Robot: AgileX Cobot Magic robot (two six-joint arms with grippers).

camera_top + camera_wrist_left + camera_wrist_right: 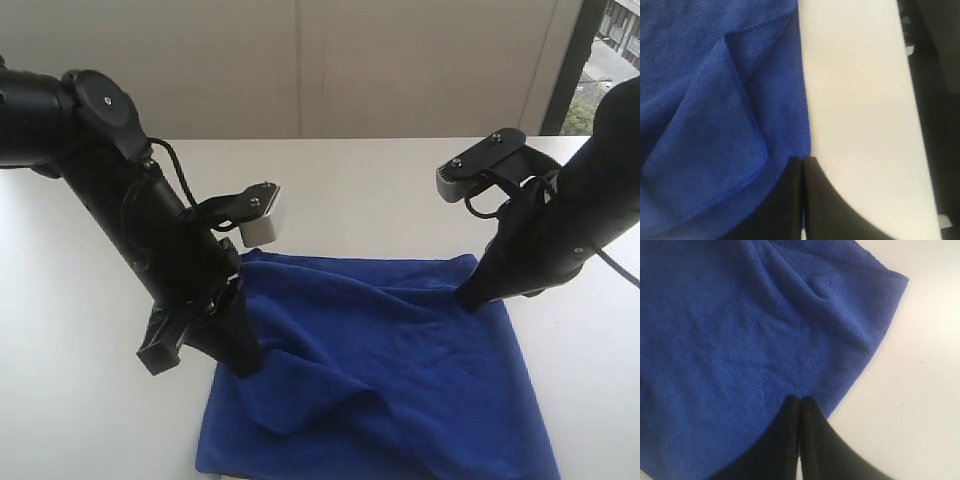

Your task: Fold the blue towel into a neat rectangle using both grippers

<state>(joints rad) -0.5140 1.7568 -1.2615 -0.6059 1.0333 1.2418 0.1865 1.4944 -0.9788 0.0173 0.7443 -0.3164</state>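
Observation:
The blue towel's flap ends short of the towel's hem. Next, my left gripper opens, takes the flap's corner [760, 156] and pulls the flap out to that hem.
The blue towel [400, 380] lies rumpled on the white table [380, 190], with a ridge running across it and a loose fold near its left edge. My left gripper [248, 368] is above the towel's left edge, jaws pressed together on nothing. The left wrist view shows that left gripper [802, 159] shut right at the border of the towel [700, 125], beside a folded-over flap. My right gripper [468, 302] hovers shut above the right edge near the far corner. In the right wrist view the right gripper [800, 399] is shut above the towel [740, 330], just inside its edge.
The table's edge [907, 75] with a dark drop beyond it shows in the left wrist view. A pale wall [300, 60] and a window [612, 45] stand behind the table. Bare white tabletop [70, 300] lies on both sides of the towel.

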